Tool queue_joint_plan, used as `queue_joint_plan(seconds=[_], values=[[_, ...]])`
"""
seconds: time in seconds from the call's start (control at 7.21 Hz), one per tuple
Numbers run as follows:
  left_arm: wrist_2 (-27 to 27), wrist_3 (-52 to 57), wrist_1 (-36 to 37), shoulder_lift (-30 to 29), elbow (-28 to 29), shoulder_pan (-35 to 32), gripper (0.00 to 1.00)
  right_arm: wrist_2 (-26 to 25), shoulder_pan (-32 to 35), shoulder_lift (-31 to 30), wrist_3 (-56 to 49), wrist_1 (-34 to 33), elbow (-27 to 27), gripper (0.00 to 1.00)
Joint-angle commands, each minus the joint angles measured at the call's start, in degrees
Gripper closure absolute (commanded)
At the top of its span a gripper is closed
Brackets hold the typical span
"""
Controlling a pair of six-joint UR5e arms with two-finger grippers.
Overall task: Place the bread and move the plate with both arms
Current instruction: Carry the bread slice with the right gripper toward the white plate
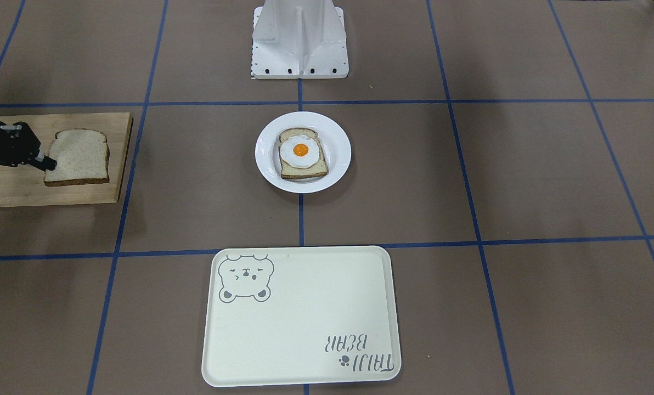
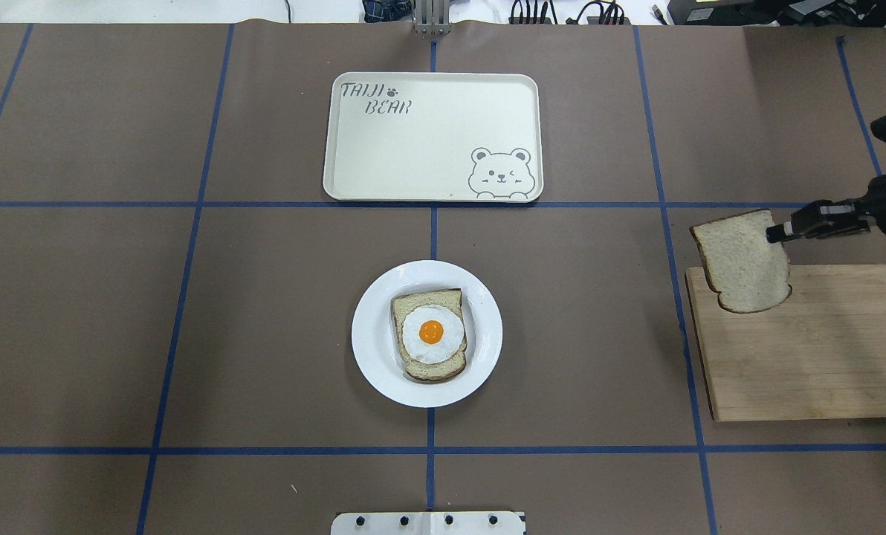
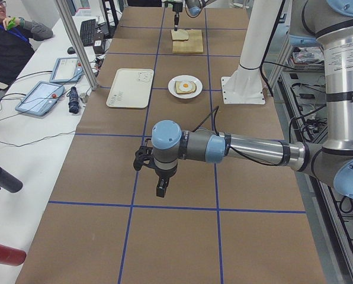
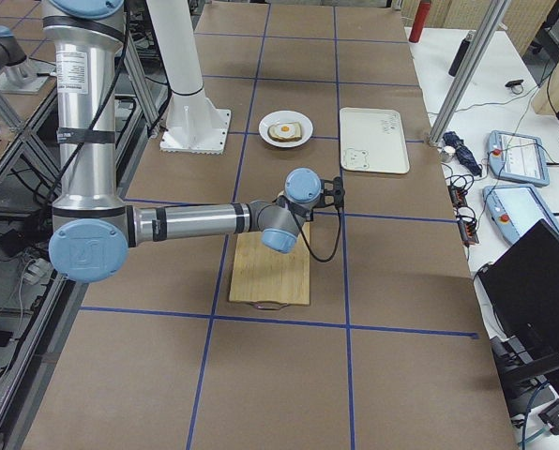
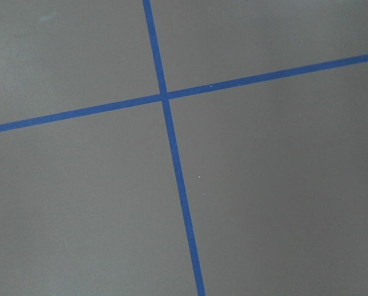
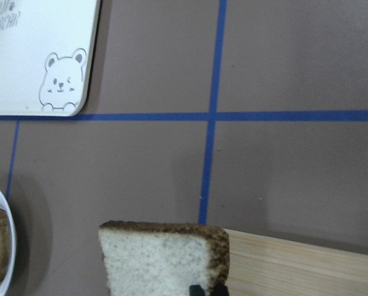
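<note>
The plain bread, now held above the cutting board's far corner, will leave my right gripper atop the egg-topped slice (image 1: 309, 147) on the white plate.
My right gripper (image 2: 777, 232) is shut on one edge of the plain bread (image 2: 740, 260) and holds it a little above the far left corner of a wooden cutting board (image 2: 807, 357). The front view shows the same grip (image 1: 50, 163) on the bread (image 1: 78, 156). In the right wrist view the bread (image 6: 165, 256) fills the bottom edge. The white plate (image 2: 372, 334) sits mid-table with an egg-topped slice (image 2: 432, 334) on it. My left gripper (image 3: 159, 188) hangs over bare table far from the plate, seen only in the exterior left view; I cannot tell if it is open.
The cream bear tray (image 2: 428, 148) lies beyond the plate on the operators' side. The white fixed stand (image 1: 299, 38) is at the robot's base. Blue tape lines cross the brown table. An operator sits at a side desk (image 3: 5, 47).
</note>
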Motion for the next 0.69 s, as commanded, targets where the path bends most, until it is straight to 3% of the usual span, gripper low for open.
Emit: queue_joint_plan(seconds=[0.0,0.28,0.55], values=[[0.0,0.0,0.0,0.2,0.0,0.0,0.02,-5.1,-6.2,8.7,12.6,0.0,1.6,1.0],[0.0,0.0,0.1,0.5,0.0,0.0,0.02,-22.9,-19.1,12.9,22.6,-0.4,7.3,1.0],[0.0,0.0,0.2,0.7,0.0,-0.1,0.02,-35.3,-30.7,16.1,23.2,-1.1,6.6,1.0]])
